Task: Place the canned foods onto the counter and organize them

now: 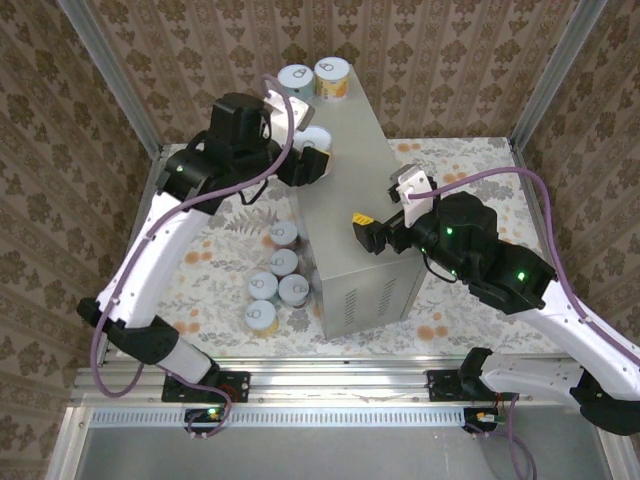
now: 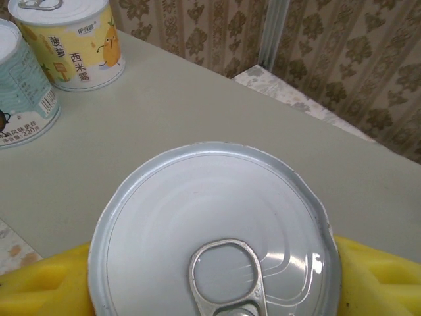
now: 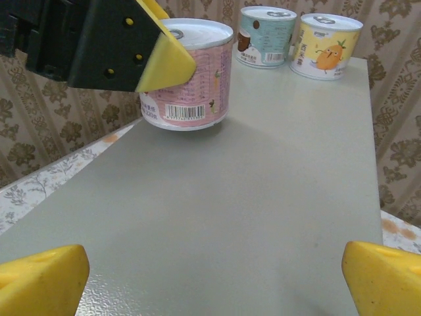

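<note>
The pink can stands well short of the blue-labelled can; next my left gripper regrasps it and moves it close to the far cans [image 1: 304, 114].
The counter [image 1: 352, 180] is a tall light-grey box with vent slits on its near end. A blue-labelled can [image 1: 295, 78] and a yellow-labelled can [image 1: 331, 75] stand side by side at its far end. My left gripper [image 1: 316, 152] is shut on a pink-labelled can [image 3: 187, 76], whose base meets the counter top near the left edge. Its pull-tab lid [image 2: 214, 230] sits between the yellow pads [image 2: 39, 283]. My right gripper [image 1: 374, 233] hovers open over the near half of the counter [image 3: 250, 184], with nothing between its fingertips [image 3: 385, 280].
Several more cans [image 1: 277, 275] stand clustered on the floral cloth [image 1: 215, 240] beside the counter's left wall. Patterned walls and metal frame posts [image 1: 120, 90] close in the space. The counter's middle stretch [image 2: 197, 105] is bare between the pink can and the far cans.
</note>
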Robot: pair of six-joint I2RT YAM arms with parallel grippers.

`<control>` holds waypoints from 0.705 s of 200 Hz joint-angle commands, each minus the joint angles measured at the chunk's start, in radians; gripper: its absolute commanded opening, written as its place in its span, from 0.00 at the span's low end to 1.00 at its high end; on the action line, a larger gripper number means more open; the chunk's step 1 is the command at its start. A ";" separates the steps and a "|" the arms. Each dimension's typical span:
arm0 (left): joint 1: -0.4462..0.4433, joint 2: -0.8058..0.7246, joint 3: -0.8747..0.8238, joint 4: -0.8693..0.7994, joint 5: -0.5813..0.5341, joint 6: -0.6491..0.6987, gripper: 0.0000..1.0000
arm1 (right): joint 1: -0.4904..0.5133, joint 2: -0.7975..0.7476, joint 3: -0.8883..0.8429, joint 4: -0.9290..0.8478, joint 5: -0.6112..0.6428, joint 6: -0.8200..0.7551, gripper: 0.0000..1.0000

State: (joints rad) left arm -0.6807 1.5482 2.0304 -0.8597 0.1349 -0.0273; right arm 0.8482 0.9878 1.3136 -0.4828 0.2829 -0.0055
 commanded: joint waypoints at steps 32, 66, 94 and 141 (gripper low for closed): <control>-0.007 0.051 0.088 0.010 -0.069 0.052 0.63 | -0.024 -0.027 0.026 -0.026 0.025 -0.028 1.00; -0.003 0.061 0.087 0.018 -0.059 0.046 0.65 | -0.036 -0.026 0.038 -0.031 0.013 -0.037 1.00; -0.003 0.054 0.064 0.028 -0.060 0.044 0.69 | -0.043 -0.016 0.054 -0.037 0.001 -0.044 1.00; 0.001 0.014 0.011 0.058 -0.050 0.034 0.83 | -0.046 -0.001 0.067 -0.036 -0.016 -0.043 1.00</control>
State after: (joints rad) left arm -0.6819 1.6169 2.0583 -0.8734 0.0818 -0.0021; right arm 0.8074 0.9802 1.3510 -0.5064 0.2802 -0.0315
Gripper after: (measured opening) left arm 0.797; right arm 0.999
